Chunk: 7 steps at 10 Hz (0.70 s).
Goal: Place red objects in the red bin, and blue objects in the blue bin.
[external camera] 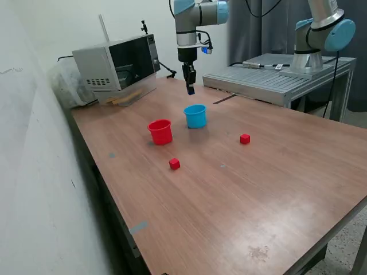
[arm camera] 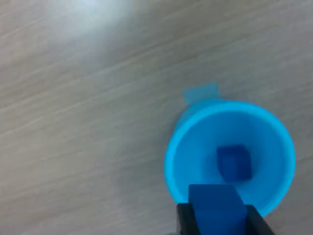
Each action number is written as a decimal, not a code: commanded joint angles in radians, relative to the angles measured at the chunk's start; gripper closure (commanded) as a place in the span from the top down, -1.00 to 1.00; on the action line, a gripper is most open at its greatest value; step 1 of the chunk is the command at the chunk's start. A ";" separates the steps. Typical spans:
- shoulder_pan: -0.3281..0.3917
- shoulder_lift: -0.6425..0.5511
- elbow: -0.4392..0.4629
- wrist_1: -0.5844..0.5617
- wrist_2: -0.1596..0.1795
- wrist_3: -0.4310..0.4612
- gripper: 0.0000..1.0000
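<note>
Next, my gripper lets go of the dark blue cube that I am holding inside the light blue cup [external camera: 195, 117] [arm camera: 218, 137], next to the other dark blue cube.
My gripper [external camera: 190, 87] hangs high above the table, just behind the light blue cup [external camera: 195, 116], and is shut on a dark blue cube [external camera: 191, 90]. In the wrist view the held cube [arm camera: 215, 200] sits between the two dark fingers [arm camera: 185, 220], over the cup's rim [arm camera: 171, 147]. A second dark blue cube [arm camera: 234, 163] lies inside the cup. The red cup [external camera: 160, 132] stands beside the blue cup, on the exterior view's left. One red cube [external camera: 174, 164] lies on the table in front of the red cup. The other red cube [external camera: 245, 138] lies to the exterior view's right.
A microwave [external camera: 117, 66] stands at the table's back corner by the wall. A grey metal bench [external camera: 275, 77] with a second arm [external camera: 321, 31] stands behind the table. A small patch of blue tape [arm camera: 200, 92] lies beside the blue cup.
</note>
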 commanded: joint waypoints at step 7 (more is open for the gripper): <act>0.051 -0.003 0.034 -0.054 0.046 -0.004 -1.00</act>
